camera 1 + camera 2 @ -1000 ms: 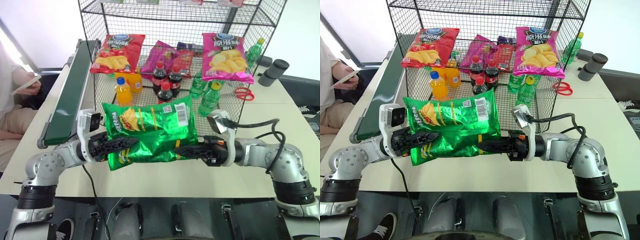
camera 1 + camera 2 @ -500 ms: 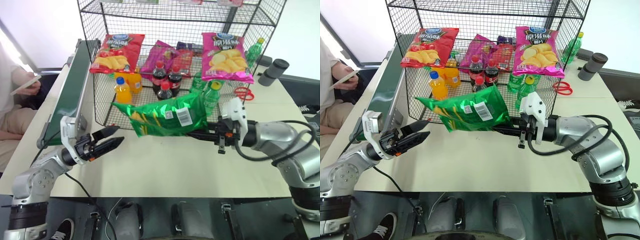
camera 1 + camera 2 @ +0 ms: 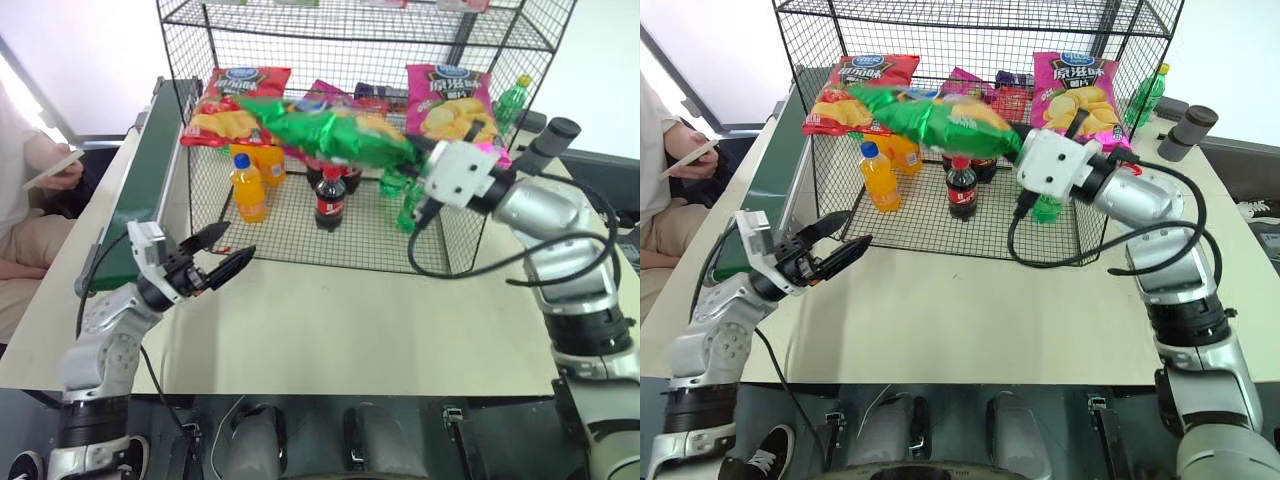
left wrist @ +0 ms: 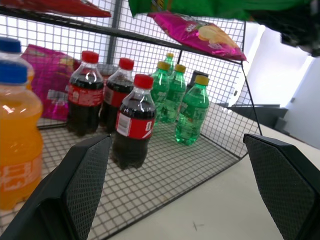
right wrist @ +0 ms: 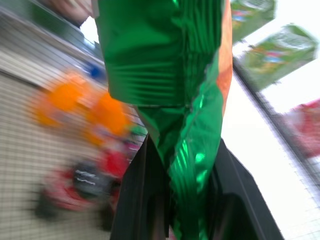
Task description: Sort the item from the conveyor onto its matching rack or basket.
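Note:
I need to release the green chip bag from my right gripper between the red chip bag and the pink chip bag [image 3: 340, 102].
The item, a glossy green chip bag [image 3: 330, 130], hangs nearly level in the air in front of the rack's hanging bags. My right gripper [image 3: 418, 152] is shut on the bag's right end; the right wrist view shows the crumpled green foil [image 5: 187, 150] pinched between its black fingers [image 5: 142, 200]. My left gripper [image 3: 228, 252] is open and holds nothing, low over the table by the rack's front left corner. The black wire rack [image 3: 290, 235] stands at the back of the table. The dark-green conveyor [image 3: 140, 190] runs along the table's left edge with nothing on it.
In the rack hang a red chip bag [image 3: 232, 100] and a pink one [image 3: 448, 105]; orange bottles [image 3: 246, 185], cola bottles [image 3: 329, 197] and green bottles [image 4: 192, 117] stand on its floor. A person [image 3: 30, 170] sits at the left. A black cylinder [image 3: 552, 140] is at the right.
My left gripper let go of the green bag, opened and drew away to the left. My right gripper rolled and lifted the bag up toward the rack.

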Controlling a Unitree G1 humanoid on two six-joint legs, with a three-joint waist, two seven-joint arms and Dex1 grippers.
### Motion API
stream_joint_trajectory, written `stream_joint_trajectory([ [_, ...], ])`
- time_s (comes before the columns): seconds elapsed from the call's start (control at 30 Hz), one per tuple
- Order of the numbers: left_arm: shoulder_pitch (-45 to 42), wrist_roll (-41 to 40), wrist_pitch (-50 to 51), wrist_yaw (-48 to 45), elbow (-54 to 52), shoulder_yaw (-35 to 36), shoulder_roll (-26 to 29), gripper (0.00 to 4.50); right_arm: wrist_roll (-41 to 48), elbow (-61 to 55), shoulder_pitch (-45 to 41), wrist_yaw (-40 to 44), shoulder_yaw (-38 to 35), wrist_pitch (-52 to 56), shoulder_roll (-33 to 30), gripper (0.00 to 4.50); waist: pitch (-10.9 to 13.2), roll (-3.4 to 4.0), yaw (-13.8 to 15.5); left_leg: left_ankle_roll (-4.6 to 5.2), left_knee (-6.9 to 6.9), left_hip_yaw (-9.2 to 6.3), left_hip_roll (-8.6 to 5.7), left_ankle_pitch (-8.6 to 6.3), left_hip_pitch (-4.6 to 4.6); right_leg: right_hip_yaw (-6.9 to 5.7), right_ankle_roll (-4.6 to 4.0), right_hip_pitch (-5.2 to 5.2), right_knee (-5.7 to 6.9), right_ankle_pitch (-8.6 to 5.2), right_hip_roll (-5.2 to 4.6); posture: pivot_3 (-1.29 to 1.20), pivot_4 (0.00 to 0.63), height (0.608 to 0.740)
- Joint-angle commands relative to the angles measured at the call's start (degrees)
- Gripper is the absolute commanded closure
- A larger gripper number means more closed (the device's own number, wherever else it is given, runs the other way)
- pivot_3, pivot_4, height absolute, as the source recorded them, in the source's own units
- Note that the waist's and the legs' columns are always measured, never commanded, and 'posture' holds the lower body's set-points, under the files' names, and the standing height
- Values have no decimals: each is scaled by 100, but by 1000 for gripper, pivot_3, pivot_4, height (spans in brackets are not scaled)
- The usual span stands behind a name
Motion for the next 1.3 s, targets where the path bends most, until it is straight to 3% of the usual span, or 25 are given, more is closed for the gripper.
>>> stream_joint_trajectory([
  [0.03,-47,139,-272,72,-66,-14,-45,0,-1143,507,-249,-668,206,-113,-80,4268,0,0,-17,-1,0,1,2,1,1,0,0,-1,0,0,2,0,150,740],
  [0.33,-132,1108,-1435,741,157,-189,-367,0,-2426,1265,-984,-1699,522,1095,731,4268,2,3,-30,-10,-3,14,5,6,0,8,0,-12,10,1,3,0,150,740],
  [0.7,23,1347,-1910,1168,-77,-409,-753,0,-2653,1660,-1186,-1962,676,1754,1169,4268,1,2,-21,-10,-4,28,3,6,-1,5,1,-8,7,1,-2,0,150,740],
  [1.3,43,1364,-2028,1309,-56,-621,-852,0,-2722,2518,-1711,-2105,1031,1726,1499,4268,1,2,-24,-10,-6,28,5,6,-1,5,1,-10,8,1,2,0,150,740],
])
